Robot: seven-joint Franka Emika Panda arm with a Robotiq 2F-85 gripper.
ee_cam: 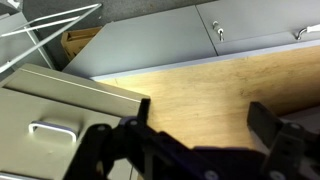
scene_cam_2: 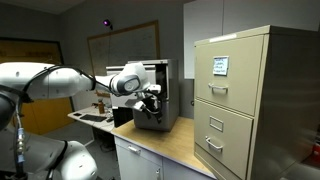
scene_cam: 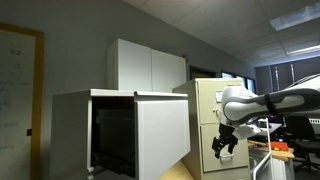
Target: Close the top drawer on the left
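Next, my gripper goes to the front panel's outer upper corner (scene_cam: 184, 109) on the top drawer and closes there, ready to push.
The top drawer (scene_cam: 160, 132) is a very wide light-grey metal drawer, pulled far out, with a plain flat front panel and a dark inside. In an exterior view it seems to be the grey box (scene_cam_2: 170, 92) just behind the gripper. My gripper (scene_cam: 226, 146) hangs to the right of the front panel, apart from it, in front of the beige filing cabinet (scene_cam: 208, 110). It also shows in an exterior view (scene_cam_2: 150, 101). In the wrist view the gripper (ee_cam: 205, 118) is open and empty above the wooden counter (ee_cam: 190, 85).
A white two-door cupboard (scene_cam: 150, 65) stands behind the drawer. The beige filing cabinet (scene_cam_2: 245, 100) has handled drawers, one shown in the wrist view (ee_cam: 50, 125). The wooden counter (scene_cam_2: 170, 142) runs under the arm. Grey cupboard fronts with handles (ee_cam: 150, 45) lie below it.
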